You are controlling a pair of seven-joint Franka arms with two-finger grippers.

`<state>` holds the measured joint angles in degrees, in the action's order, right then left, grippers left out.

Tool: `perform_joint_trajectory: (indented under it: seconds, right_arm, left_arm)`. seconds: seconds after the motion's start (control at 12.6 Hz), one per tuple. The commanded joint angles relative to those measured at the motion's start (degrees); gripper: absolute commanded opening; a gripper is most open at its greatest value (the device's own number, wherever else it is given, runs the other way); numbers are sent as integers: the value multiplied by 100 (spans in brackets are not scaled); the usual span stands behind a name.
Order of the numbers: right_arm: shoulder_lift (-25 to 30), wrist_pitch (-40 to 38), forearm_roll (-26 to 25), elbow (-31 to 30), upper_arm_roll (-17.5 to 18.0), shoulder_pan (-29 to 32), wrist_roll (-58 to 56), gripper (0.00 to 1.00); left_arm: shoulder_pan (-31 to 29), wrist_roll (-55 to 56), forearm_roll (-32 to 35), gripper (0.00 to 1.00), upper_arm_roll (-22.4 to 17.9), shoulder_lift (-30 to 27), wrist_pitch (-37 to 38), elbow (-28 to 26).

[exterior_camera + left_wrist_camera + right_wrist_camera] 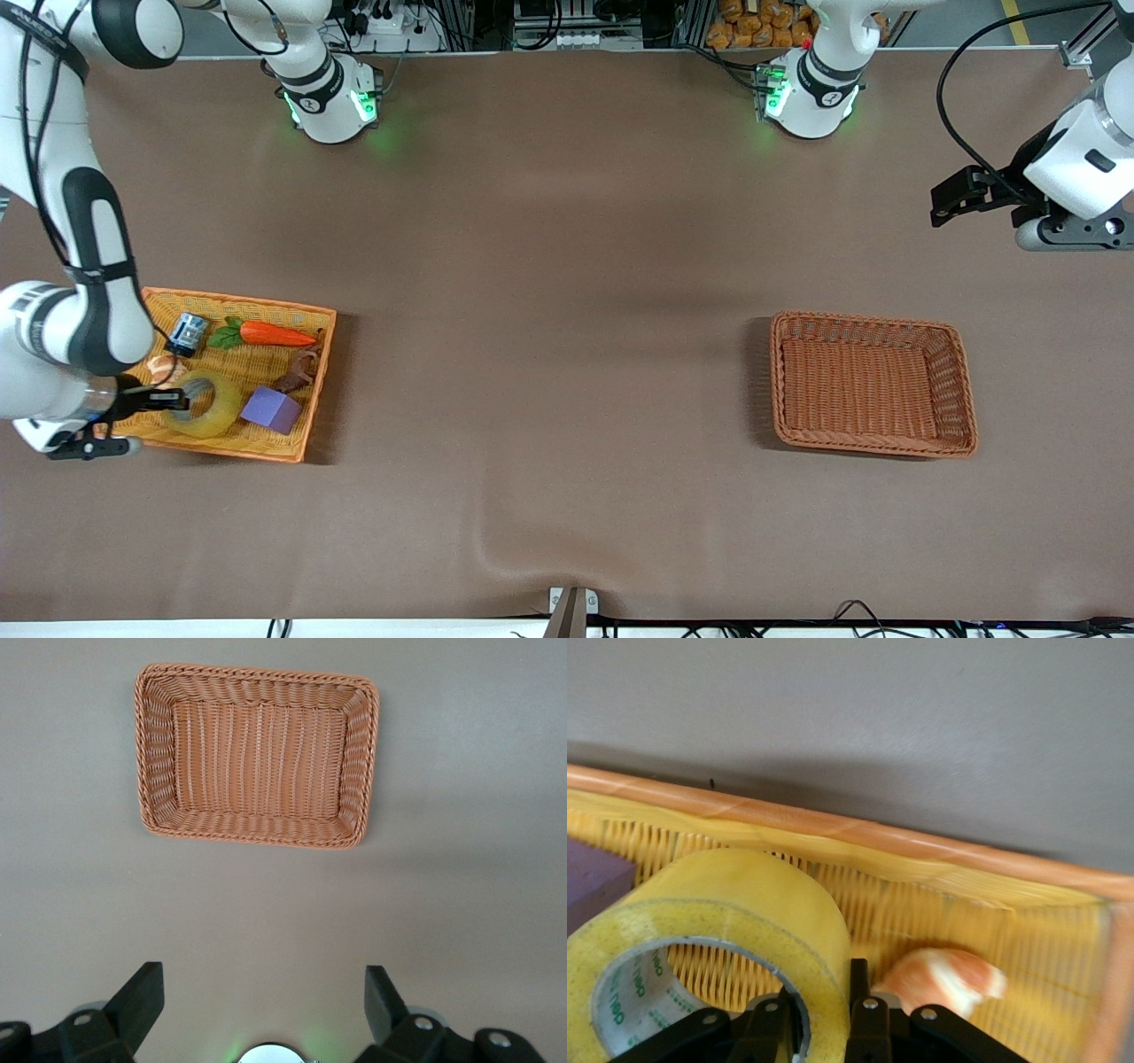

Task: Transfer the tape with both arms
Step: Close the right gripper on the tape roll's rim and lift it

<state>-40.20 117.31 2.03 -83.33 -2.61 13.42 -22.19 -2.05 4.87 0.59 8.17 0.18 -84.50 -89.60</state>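
Observation:
Next, my right gripper lets go of the tape on the bare table (607,328) between the two baskets, nearer the brown wicker basket.
The tape (211,406) is a yellowish roll tilted up inside the yellow basket (239,307) at the right arm's end of the table. My right gripper (177,399) is shut on the roll's wall. In the right wrist view one finger is inside the core and one outside, with the gripper (824,1001) clamped on the tape (726,904). My left gripper (941,206) is open and empty in the air over bare table at the left arm's end. In the left wrist view the left gripper (263,992) holds nothing.
The yellow basket also holds a carrot (276,335), a purple cube (270,409), a small blue can (188,333), a brown toy figure (301,370) and a bread piece (948,979). An empty brown wicker basket (873,319) sits toward the left arm's end and shows in the left wrist view (257,673).

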Motion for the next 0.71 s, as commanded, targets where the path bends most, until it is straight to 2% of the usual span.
perform_joint_trajectory:
  seconds: [0.0,0.32,0.63]
  right_arm:
    - [293,-1066,61,701,112,39,-268,0]
    - [977,-1623,61,897,147,-558,-85,0]
    - [1190,-2317,131,906,234,-1664,2081,0]
  left_arm:
    - [-41,-65,-130,100,18,-44,-14,-49]
    - [-41,-65,-130,100,27,-44,-41,-49]
    - [-32,-57,-130,100,27,-35,-50,-49]
